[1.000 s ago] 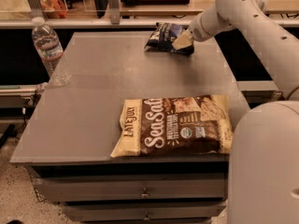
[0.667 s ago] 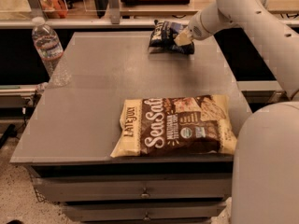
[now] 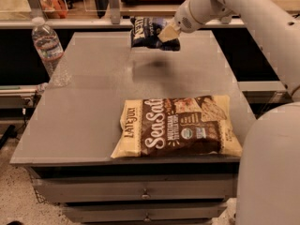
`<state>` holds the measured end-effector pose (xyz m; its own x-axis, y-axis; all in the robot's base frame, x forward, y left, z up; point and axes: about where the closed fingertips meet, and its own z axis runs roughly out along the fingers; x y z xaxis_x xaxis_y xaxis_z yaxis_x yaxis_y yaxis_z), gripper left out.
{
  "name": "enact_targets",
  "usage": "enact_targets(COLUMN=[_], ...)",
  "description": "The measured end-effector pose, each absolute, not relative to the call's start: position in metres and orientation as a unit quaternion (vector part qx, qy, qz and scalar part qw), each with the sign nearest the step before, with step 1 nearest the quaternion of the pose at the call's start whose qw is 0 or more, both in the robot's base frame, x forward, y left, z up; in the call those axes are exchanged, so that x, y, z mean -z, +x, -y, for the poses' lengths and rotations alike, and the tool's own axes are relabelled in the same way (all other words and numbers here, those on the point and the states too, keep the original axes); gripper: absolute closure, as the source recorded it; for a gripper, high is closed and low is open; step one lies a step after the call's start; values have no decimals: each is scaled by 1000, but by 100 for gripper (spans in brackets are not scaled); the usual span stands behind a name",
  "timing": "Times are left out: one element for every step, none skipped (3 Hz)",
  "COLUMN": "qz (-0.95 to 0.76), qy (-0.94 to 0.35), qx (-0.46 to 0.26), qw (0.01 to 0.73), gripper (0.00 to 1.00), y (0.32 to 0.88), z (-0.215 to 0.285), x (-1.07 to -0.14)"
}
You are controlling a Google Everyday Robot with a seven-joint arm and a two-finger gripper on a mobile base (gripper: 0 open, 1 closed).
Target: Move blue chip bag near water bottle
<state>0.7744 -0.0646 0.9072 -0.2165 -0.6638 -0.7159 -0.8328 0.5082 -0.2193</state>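
The blue chip bag, now held above the table's far middle, will be released on the grey table's far part [image 3: 106, 65], slightly apart from the water bottle.
The blue chip bag [image 3: 149, 32] is a small dark navy bag with white lettering, held in the air above the far middle of the grey table [image 3: 93, 107]; its shadow falls on the tabletop below it. My gripper [image 3: 168, 33] is shut on the bag's right side, reaching in from the upper right. The water bottle [image 3: 47, 48], clear with a white cap, stands upright at the table's far left edge, well left of the bag.
A large cream-and-brown "Sea Salt" bag [image 3: 178, 126] lies flat at the front right of the table. My white arm [image 3: 253, 18] crosses the upper right. Drawers [image 3: 140, 191] sit under the table's front edge. A shelf runs behind the table.
The gripper has lifted the blue chip bag off the table and carried it left, toward the middle of the far side.
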Motion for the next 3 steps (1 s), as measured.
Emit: enact_targets(qz=[-744,-725,-707], qy=[-545,-583,-607], qx=[-140,-162,-184], qw=[361,330,313], gripper=[100,100,100], y=[742,719,703], z=[19,-10,-38], x=[-901,-889,-885])
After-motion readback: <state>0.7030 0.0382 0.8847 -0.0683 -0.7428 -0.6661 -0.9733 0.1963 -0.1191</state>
